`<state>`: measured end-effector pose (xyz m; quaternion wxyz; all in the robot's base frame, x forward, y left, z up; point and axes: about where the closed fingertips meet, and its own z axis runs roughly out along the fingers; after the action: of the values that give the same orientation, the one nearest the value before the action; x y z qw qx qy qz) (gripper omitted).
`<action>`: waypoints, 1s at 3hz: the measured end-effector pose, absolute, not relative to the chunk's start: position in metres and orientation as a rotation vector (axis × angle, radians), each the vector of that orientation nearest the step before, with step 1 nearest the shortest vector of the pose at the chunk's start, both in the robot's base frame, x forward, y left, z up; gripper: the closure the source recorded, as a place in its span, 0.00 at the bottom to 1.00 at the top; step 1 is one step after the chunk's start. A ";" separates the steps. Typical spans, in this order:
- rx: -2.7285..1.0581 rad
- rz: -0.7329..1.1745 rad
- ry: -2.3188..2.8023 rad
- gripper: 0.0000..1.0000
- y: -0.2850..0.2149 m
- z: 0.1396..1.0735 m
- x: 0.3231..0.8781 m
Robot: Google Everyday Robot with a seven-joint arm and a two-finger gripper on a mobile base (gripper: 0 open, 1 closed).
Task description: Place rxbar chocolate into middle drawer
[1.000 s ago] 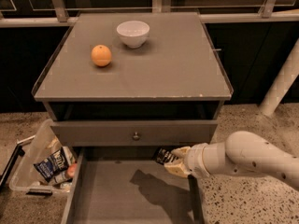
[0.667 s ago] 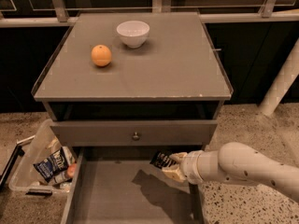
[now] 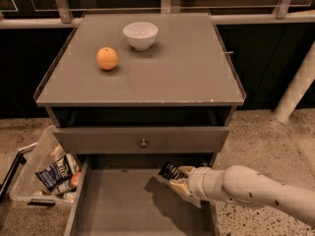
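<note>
I will let go of the rxbar chocolate on the shadowed grey bottom (image 3: 162, 187) toward the back of the middle drawer. The bar is now still well above that bottom.
The rxbar chocolate (image 3: 171, 171) is a small black bar with white lettering, held in my gripper (image 3: 178, 177) at the right rear of the open middle drawer (image 3: 118, 205). The gripper is shut on the bar and holds it well above the drawer's bare grey floor, close to the right wall. My white arm (image 3: 256, 191) reaches in from the lower right. The bar's shadow falls on the drawer floor to the left of the gripper.
An orange (image 3: 107, 58) and a white bowl (image 3: 141, 35) sit on the cabinet top (image 3: 187, 68). The upper drawer front with a round knob (image 3: 143, 143) is just above the gripper. A clear bin (image 3: 34, 176) with a blue-and-white snack bag (image 3: 55, 172) stands on the floor at the left.
My gripper has moved left and slightly down with the bar, further over the open drawer.
</note>
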<state>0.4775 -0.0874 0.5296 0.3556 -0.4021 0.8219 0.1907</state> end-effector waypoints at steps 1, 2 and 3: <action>-1.039 0.493 2.123 1.00 -0.087 0.530 0.478; -1.045 0.473 2.125 1.00 -0.085 0.526 0.477; -1.062 0.463 2.136 1.00 -0.077 0.494 0.479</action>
<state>0.4793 -0.0766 0.4938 0.3485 -0.4096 0.8240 0.1784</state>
